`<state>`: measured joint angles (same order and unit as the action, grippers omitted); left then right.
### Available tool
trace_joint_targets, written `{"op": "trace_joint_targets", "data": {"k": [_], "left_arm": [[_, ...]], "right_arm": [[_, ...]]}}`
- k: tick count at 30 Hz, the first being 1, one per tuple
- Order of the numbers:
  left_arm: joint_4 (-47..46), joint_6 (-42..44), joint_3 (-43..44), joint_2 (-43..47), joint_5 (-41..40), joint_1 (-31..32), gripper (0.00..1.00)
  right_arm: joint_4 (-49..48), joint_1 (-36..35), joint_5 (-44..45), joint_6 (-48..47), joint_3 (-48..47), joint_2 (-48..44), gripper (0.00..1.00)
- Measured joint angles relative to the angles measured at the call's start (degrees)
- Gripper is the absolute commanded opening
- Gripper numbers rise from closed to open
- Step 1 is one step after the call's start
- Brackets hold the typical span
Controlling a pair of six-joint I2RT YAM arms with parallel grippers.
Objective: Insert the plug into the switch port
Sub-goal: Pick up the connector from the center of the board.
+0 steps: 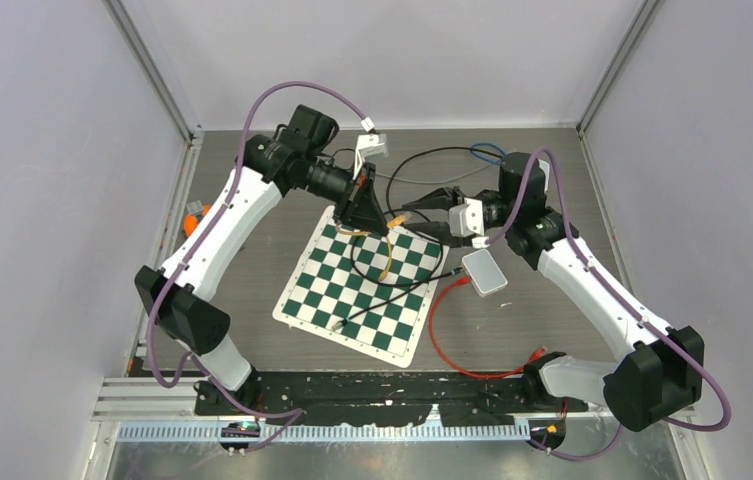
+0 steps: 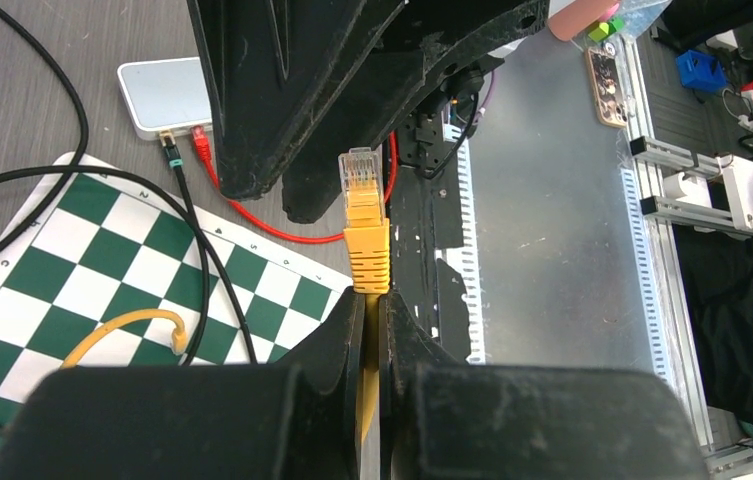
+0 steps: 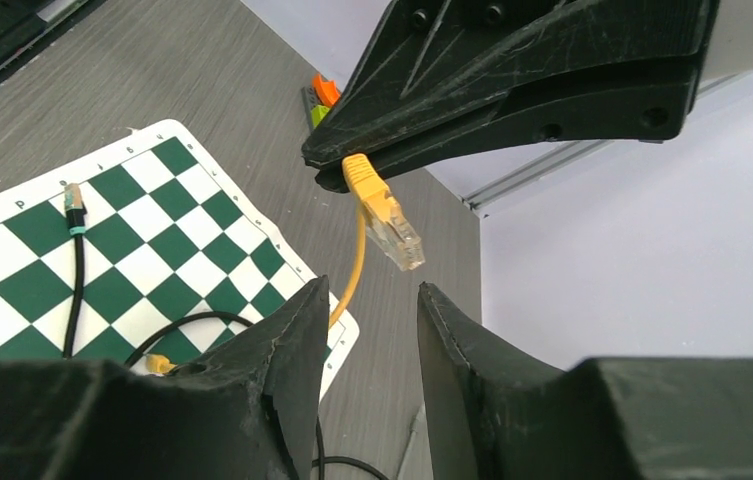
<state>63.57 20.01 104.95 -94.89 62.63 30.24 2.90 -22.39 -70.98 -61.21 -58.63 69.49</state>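
Observation:
My right gripper needs to take the clear tip (image 2: 360,168) while my left gripper takes the plug's body, because my left gripper pinches the yellow cable behind the plug.
My left gripper (image 2: 373,295) is shut on the yellow cable just behind its plug (image 2: 364,195), which has a clear tip and points away from the wrist. In the top view the left gripper (image 1: 364,215) holds it above the far edge of the chessboard (image 1: 362,280). My right gripper (image 3: 372,290) is open and empty, its fingers facing the yellow plug (image 3: 384,215) a short way off; in the top view it (image 1: 422,212) sits just right of the plug. The white switch (image 1: 484,271) lies on the table right of the board, with a red plug (image 2: 202,148) and a black plug in its ports.
A black cable (image 1: 372,275) loops over the chessboard. A red cable (image 1: 447,345) runs from the switch toward the near edge. A black and a blue cable lie at the back (image 1: 482,152). An orange and green object (image 1: 192,218) sits at the left wall.

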Motion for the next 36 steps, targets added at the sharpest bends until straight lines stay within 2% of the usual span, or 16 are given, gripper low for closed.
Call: {"op": "trace_joint_targets", "data": {"k": [7,11,15,18,20,22,23,25,27,30,34,35,36], "left_arm": [[1.1,0.6,0.0,-0.8,-0.2,0.0,0.00],[1.5,1.2,0.2,-1.4,-0.5,0.0,0.00],[1.9,1.3,1.1,-2.0,-0.6,0.0,0.00],[2.4,1.3,1.4,-2.0,-0.6,0.0,0.00],[3.1,1.3,1.6,-2.0,-0.7,0.0,0.00],[3.6,1.3,1.9,-2.0,-0.7,-0.1,0.00],[3.8,1.3,2.0,-2.0,-0.7,-0.1,0.00],[4.2,1.2,2.1,-2.1,-0.7,-0.1,0.00],[4.5,1.2,2.6,-2.4,-0.7,0.0,0.00],[4.4,1.3,3.3,-2.9,-0.7,0.0,0.00],[4.6,1.3,3.5,-3.0,-0.7,0.0,0.00],[4.7,1.3,3.6,-3.0,-0.7,0.1,0.00],[4.9,1.4,3.6,-3.1,-0.7,0.1,0.00]], "right_arm": [[-1.9,-0.3,1.9,0.3,0.0,-0.3,0.41],[-2.0,-0.7,2.2,0.3,0.0,-0.8,0.35],[-2.0,-0.9,2.0,0.3,0.0,-1.2,0.22],[-1.4,-0.9,1.7,-0.2,0.0,-1.3,0.06],[-0.6,-0.9,1.4,-0.3,0.0,-1.3,0.05],[-0.1,-0.9,1.1,-0.4,0.0,-1.3,0.07],[0.2,-0.9,0.8,-0.6,0.0,-1.3,0.21],[0.7,-0.9,0.5,-0.7,0.0,-1.3,0.38],[1.0,-1.0,0.3,-0.9,0.0,-1.5,0.41],[1.3,-1.3,0.2,-1.2,0.0,-2.1,0.33],[1.5,-1.5,0.7,-1.8,0.0,-3.0,0.16],[1.9,-1.5,0.8,-2.2,-0.1,-3.1,0.09],[2.5,-1.5,0.9,-2.6,-0.2,-3.1,0.07]]}}
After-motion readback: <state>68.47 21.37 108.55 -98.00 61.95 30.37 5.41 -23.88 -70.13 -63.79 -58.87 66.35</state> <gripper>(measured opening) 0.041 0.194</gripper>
